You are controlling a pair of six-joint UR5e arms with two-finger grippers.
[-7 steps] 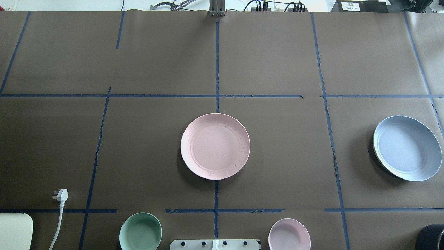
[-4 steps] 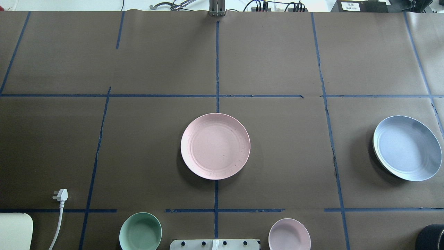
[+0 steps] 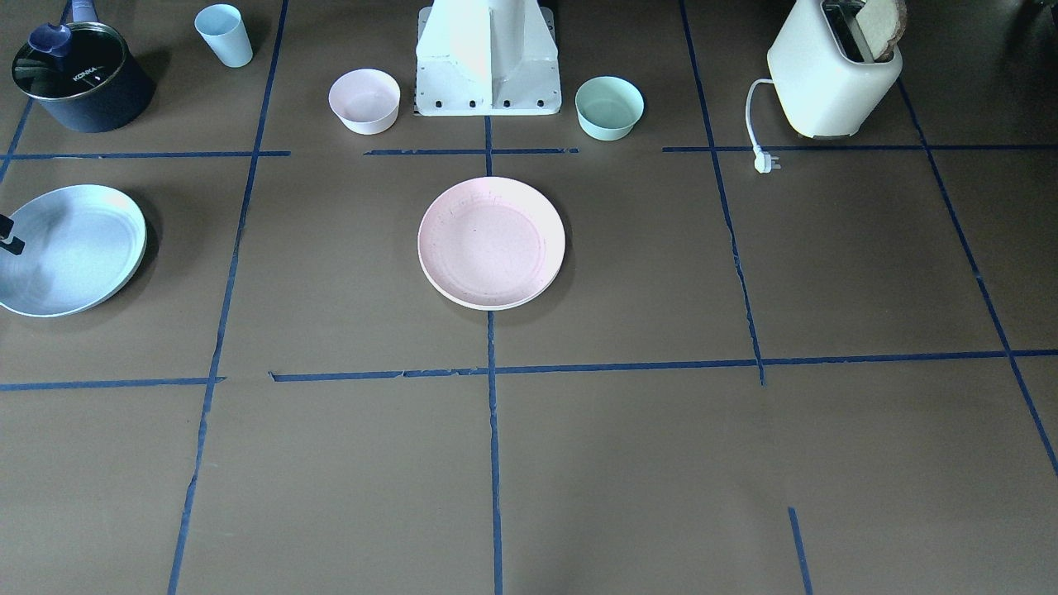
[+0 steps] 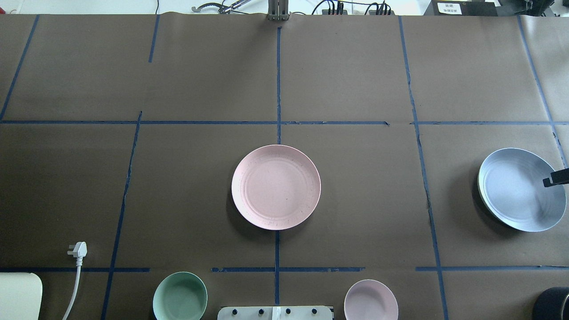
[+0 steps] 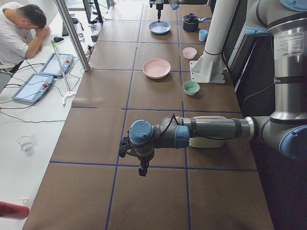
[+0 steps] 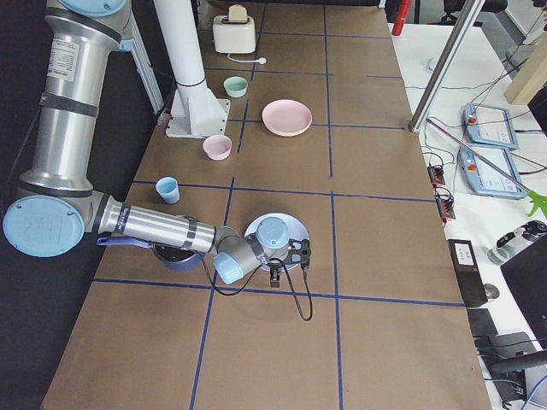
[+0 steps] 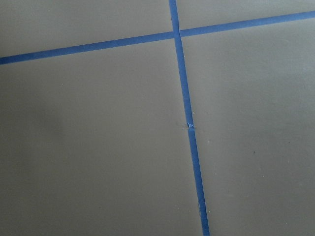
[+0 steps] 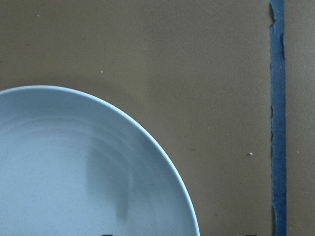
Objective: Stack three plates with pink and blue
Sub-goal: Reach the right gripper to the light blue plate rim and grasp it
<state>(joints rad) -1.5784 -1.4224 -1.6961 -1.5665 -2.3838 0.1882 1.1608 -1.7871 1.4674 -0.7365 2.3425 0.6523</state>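
Note:
My right gripper is to let go of the pale blue plate squarely on top of the pale pink plate (image 3: 491, 243) at the middle of the table.
The pale pink plate (image 4: 275, 186) lies flat at the table's middle, with nothing on it. The pale blue plate (image 4: 520, 189) lies at the far right, and a thin cream edge (image 4: 479, 189) shows under its left rim. No more of a cream plate shows. My right gripper (image 4: 551, 181) hangs above the blue plate's right part. Only one dark finger shows in the overhead view. The right wrist view looks down on the blue plate (image 8: 74, 172), with the tips wide apart at its bottom edge and the plate's rim between them. My left gripper (image 5: 141, 167) hovers over bare table far from the plates; I cannot tell if it is open.
A mint-green bowl (image 4: 180, 296) and a small pink bowl (image 4: 371, 300) flank the robot base (image 3: 488, 58). A light blue cup (image 3: 224, 35) and a dark pot (image 3: 78, 76) stand behind the blue plate. A toaster (image 3: 835, 70) and its plug (image 4: 78, 250) are on the left side.
My right gripper's finger has come into the overhead view over the blue plate's right rim. The plates have not moved.

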